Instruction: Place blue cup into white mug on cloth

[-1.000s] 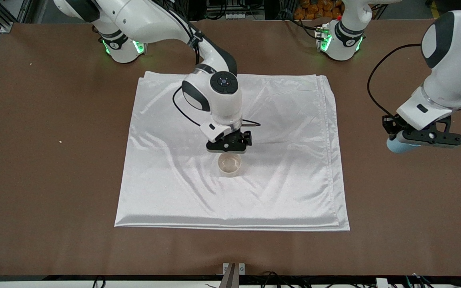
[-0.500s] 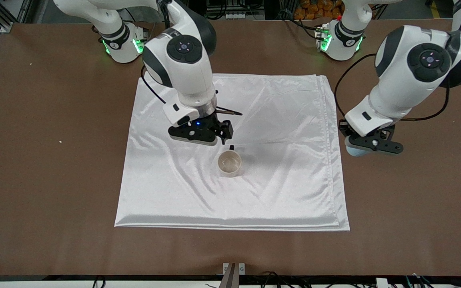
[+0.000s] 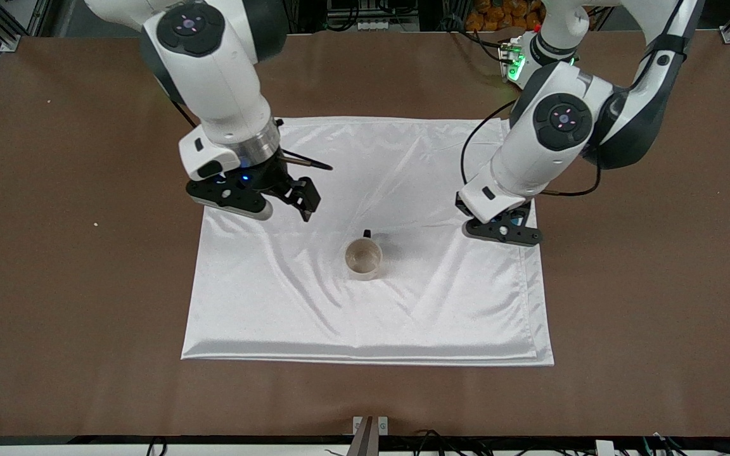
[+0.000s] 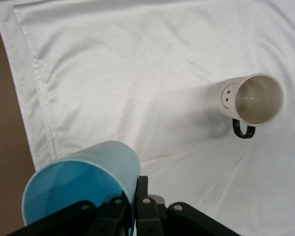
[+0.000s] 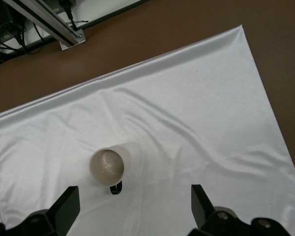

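Observation:
The blue cup, now held over the cloth's edge, will be let go by my left gripper inside the opening of the white mug point(image 3: 363, 258) point(image 4: 259, 100), above the base of its black handle.
The white mug point(image 3: 364, 259) stands upright near the middle of the white cloth point(image 3: 403, 316), its black handle pointing toward the robots' bases. It also shows in the left wrist view point(image 4: 250, 98), with its smiley mark, and in the right wrist view point(image 5: 108, 167). My left gripper point(image 3: 503, 232) is over the cloth's edge at the left arm's end. It is shut on the rim of the blue cup point(image 4: 83, 187), which the arm hides in the front view. My right gripper point(image 3: 282, 206) is open and empty, over the cloth toward the right arm's end, apart from the mug.
The brown table point(image 3: 54, 253) surrounds the cloth. A small crumb point(image 3: 95, 224) lies on it toward the right arm's end. A metal frame piece point(image 5: 49, 24) with cables runs along the table's front edge.
My right gripper has left the mug, risen and moved toward the right arm's end. My left gripper has carried the blue cup from over bare table to over the cloth's edge.

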Tool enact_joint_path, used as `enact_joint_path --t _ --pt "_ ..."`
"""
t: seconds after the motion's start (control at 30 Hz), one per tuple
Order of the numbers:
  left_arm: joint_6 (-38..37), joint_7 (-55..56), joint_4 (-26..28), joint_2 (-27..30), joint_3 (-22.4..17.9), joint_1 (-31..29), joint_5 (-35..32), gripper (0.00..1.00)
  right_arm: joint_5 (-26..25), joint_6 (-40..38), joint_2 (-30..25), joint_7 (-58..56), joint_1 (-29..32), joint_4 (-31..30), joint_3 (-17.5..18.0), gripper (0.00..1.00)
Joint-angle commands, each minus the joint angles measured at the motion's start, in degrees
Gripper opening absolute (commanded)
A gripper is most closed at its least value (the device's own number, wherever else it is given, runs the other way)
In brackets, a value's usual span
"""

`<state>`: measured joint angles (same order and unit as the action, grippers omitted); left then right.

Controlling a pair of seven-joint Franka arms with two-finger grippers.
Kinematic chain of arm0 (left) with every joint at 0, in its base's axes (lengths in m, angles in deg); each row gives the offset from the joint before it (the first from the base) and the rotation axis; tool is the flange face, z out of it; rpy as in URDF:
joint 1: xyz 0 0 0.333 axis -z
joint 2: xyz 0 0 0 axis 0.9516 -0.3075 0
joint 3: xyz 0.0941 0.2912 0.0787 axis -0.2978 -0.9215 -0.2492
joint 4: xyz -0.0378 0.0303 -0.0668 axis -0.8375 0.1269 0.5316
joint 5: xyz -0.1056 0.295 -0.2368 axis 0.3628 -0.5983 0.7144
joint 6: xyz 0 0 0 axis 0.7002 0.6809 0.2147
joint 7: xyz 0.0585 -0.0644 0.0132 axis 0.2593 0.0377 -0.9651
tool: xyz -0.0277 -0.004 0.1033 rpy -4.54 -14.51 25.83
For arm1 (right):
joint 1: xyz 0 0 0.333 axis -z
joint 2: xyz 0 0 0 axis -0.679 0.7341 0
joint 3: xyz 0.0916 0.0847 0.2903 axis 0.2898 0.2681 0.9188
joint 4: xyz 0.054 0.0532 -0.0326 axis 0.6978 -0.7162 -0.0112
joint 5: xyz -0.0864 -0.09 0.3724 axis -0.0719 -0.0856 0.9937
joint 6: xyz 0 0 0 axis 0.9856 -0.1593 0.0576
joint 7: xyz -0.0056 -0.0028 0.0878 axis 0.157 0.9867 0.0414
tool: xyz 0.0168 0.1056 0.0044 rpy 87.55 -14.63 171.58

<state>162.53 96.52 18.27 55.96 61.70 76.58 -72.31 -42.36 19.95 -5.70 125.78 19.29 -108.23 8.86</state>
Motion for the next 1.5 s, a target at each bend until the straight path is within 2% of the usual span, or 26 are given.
enact_joint_path --t 0.0,0.3,0.6,0.77,0.97,1.17,1.47 --pt "-0.22 6.16 -4.81 -4.90 3.49 0.43 -0.61 0.00 2.96 -3.10 -5.24 -6.17 4.83 -3.23 1.12 1.00" --pt "5.75 13.29 -6.31 -10.26 6.83 3.07 -4.30 0.00 4.28 -5.13 -10.51 -16.11 11.61 -6.39 1.20 1.00" --pt "7.69 21.46 -16.24 -20.63 6.83 9.04 -10.45 0.00 4.19 -9.08 -12.19 -26.90 18.20 -7.36 1.12 1.00" --pt "9.62 22.52 -18.70 -22.66 6.39 11.33 -11.08 0.00 4.19 -11.28 -12.45 -31.75 20.49 -7.27 1.12 1.00" --pt "13.66 23.14 -21.69 -26.61 3.94 15.98 -11.16 0.00 4.19 -12.60 -12.54 -34.82 22.42 -7.27 0.68 1.00" --pt "16.31 23.05 -22.92 -28.20 -1.51 20.56 -11.16 0.00 4.28 -12.60 -12.80 -39.66 24.71 -7.09 0.68 1.00" --pt "17.44 22.26 -23.01 -28.81 -2.48 20.65 -11.16 0.00 4.19 -13.65 -13.15 -40.02 26.02 -6.83 0.59 1.00"
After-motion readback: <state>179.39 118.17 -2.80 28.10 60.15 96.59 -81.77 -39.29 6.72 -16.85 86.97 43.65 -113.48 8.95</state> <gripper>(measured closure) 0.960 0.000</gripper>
